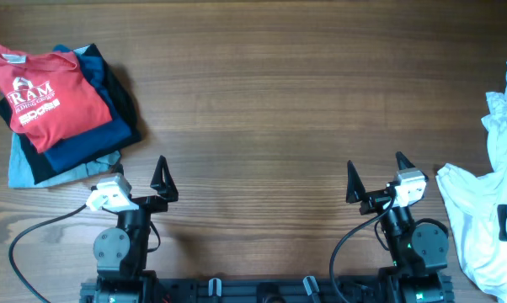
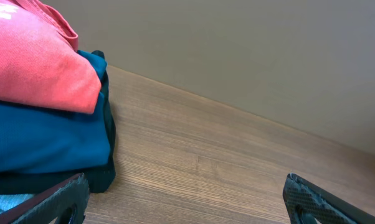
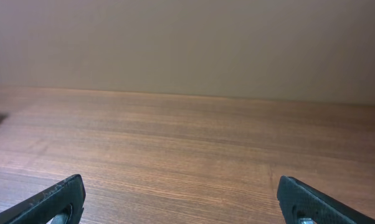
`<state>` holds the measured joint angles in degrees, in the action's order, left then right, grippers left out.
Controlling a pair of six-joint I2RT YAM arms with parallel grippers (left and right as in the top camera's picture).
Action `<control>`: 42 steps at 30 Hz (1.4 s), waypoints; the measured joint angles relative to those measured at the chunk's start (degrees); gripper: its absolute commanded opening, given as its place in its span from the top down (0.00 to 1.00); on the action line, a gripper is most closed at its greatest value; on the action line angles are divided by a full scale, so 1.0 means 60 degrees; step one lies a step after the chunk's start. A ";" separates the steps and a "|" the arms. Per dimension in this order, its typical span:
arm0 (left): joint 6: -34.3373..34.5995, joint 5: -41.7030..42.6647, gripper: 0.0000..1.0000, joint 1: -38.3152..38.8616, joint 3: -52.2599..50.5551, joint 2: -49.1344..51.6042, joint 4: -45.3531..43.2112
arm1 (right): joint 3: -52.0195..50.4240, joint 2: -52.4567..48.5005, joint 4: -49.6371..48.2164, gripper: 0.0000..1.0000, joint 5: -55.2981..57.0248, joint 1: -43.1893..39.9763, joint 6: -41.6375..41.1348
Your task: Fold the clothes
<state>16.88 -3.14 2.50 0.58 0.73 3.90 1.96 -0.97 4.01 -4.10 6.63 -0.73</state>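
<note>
The robot's right gripper should close on the inner corner point(image 1: 444, 173) of the heap of white clothes, where it points toward the middle of the table.
A stack of folded clothes point(image 1: 60, 114) lies at the far left of the table, a red printed shirt point(image 1: 47, 97) on top of blue, dark and light-blue ones. The stack fills the left of the left wrist view point(image 2: 38, 118). A heap of unfolded white clothes point(image 1: 489, 210) lies at the right edge. My left gripper point(image 1: 140, 178) is open and empty near the front edge, just right of the stack; its fingers show in the left wrist view point(image 2: 184, 202). My right gripper point(image 1: 377, 175) is open and empty, left of the white heap; its fingers show in the right wrist view point(image 3: 178, 199).
The wooden table point(image 1: 262, 101) spreads between the stack and the heap. Black cables point(image 1: 34, 236) loop by the arm bases at the front edge. A plain wall stands behind the table's far edge point(image 3: 187, 43).
</note>
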 measured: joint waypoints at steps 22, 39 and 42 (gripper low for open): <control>0.0000 0.0393 0.00 0.0004 0.0000 0.0000 -0.0004 | 0.0000 0.0000 0.0004 0.00 -0.0117 0.0000 -0.0685; 0.0000 0.1603 0.00 0.0000 0.3002 0.1603 0.3042 | 0.3544 -0.1198 0.3486 0.00 -0.0175 -0.0004 -0.1268; 0.0000 0.1650 0.00 0.0004 0.3996 0.2430 0.3548 | 0.4397 -0.1738 0.3650 0.00 -0.0175 -0.0011 -0.1133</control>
<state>16.88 6.76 2.52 24.56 15.31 25.19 28.34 -11.40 25.91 -5.15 6.57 -7.53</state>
